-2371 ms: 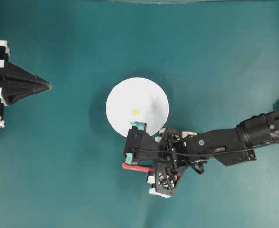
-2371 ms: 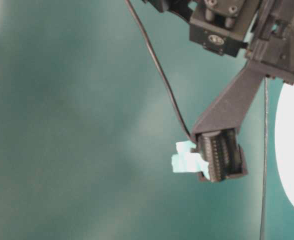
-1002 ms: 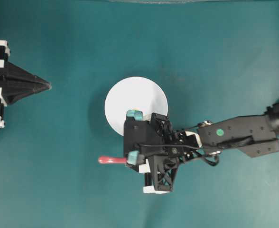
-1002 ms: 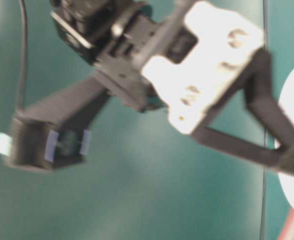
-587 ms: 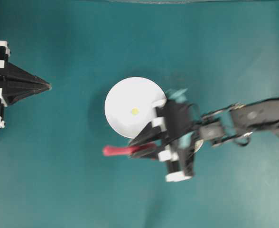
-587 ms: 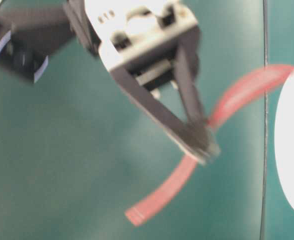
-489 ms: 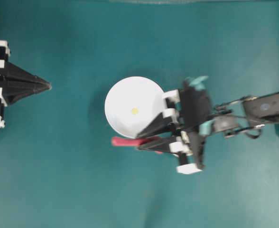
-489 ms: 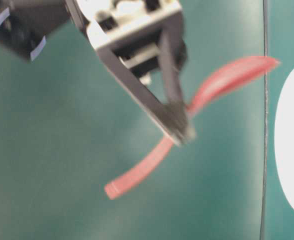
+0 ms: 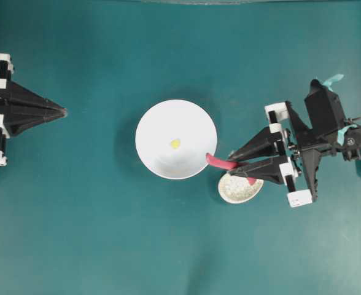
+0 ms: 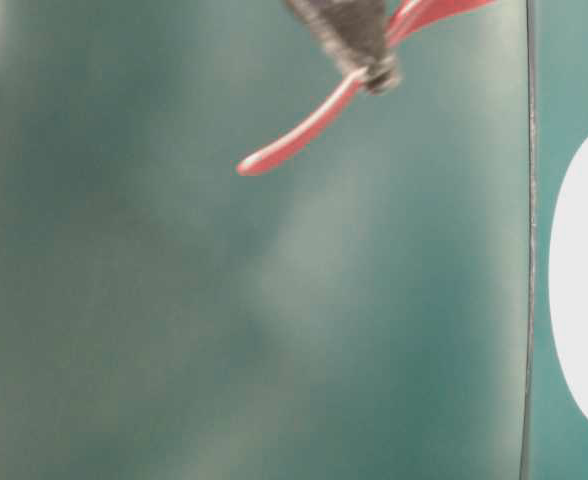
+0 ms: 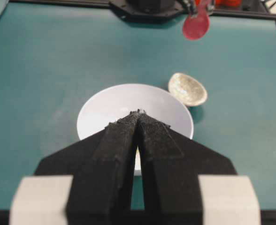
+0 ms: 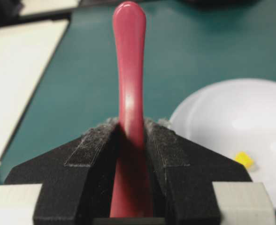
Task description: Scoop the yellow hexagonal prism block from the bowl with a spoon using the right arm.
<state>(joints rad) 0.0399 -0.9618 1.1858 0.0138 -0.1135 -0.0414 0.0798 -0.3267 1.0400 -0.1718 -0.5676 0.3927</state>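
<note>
Next, I release the pink-red spoon from my right gripper across the speckled beige spoon rest (image 9: 248,196) near the white bowl.
The white bowl (image 9: 176,139) sits mid-table with the tiny yellow hexagonal prism block (image 9: 175,144) lying inside it; the right wrist view shows the block (image 12: 243,159) in the bowl (image 12: 232,122) too. My right gripper (image 9: 231,164) hovers just right of the bowl, shut on the pink-red spoon (image 9: 217,161). The spoon's narrow end (image 12: 129,56) sticks out past the fingertips (image 12: 100,136) toward the bowl's right rim. In the table-level view the spoon (image 10: 304,130) hangs in the air. My left gripper (image 9: 62,112) stays far left, shut and empty.
A speckled beige spoon rest (image 9: 239,188) lies on the table just below my right gripper, close to the bowl's lower right rim. It also shows in the left wrist view (image 11: 188,89), beyond the bowl (image 11: 105,105). The teal tabletop surrounds everything.
My right arm has swung to the right with the spoon, from below and over the bowl to its right side, uncovering the spoon rest. The left arm has not moved.
</note>
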